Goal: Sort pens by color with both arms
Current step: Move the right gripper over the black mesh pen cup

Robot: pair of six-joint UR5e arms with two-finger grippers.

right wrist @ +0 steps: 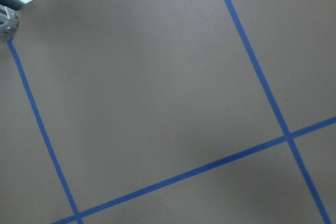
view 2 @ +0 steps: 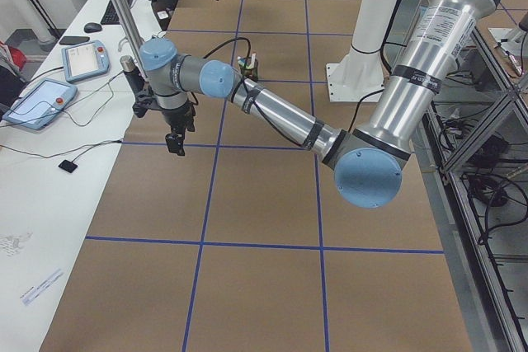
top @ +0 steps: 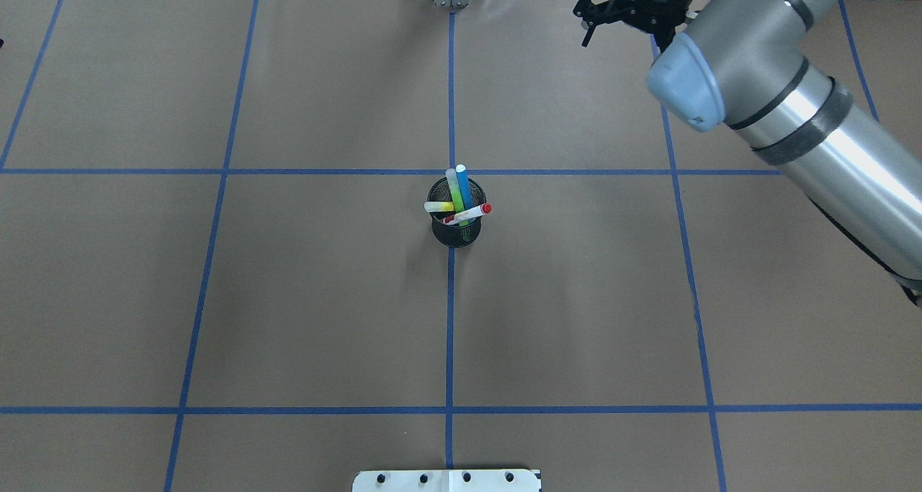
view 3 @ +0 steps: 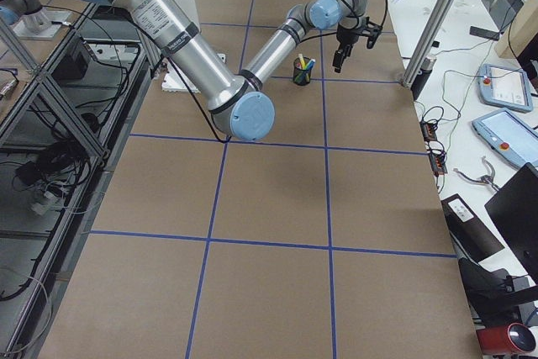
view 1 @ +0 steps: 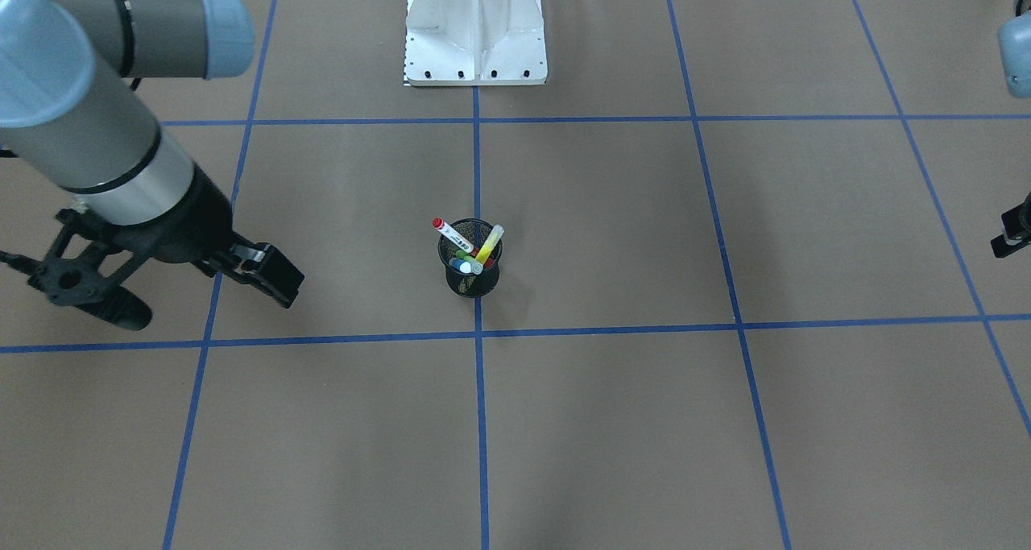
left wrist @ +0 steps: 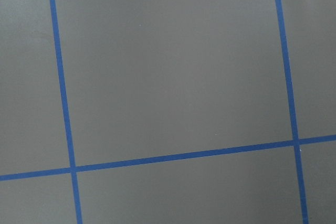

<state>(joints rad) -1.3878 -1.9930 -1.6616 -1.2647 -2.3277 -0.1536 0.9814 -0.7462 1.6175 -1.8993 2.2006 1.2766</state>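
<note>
The robot's right gripper will next move to the blue pen's upper end (view 1: 465, 266) in the black mesh cup and close there.
A black mesh cup (view 1: 471, 276) stands at the table's middle on a blue tape line, also in the overhead view (top: 457, 234). It holds several pens: a red-capped white marker (view 1: 451, 234), a yellow highlighter (view 1: 488, 244), a blue one (top: 463, 186) and a green one (top: 454, 186). My right gripper (view 1: 72, 288) hangs above the table far to the cup's side, near the far edge in the overhead view (top: 612, 6). Its jaws look spread and hold nothing. My left gripper (view 1: 1011, 240) shows only partly at the frame edge, far from the cup. I cannot tell whether it is open or shut.
The white pedestal base (view 1: 475, 31) stands at the robot's side of the table. Blue tape lines (top: 450, 333) divide the brown surface into squares. A side bench with tablets (view 2: 41, 100) and a metal post (view 2: 124, 30) lie beyond the far edge.
</note>
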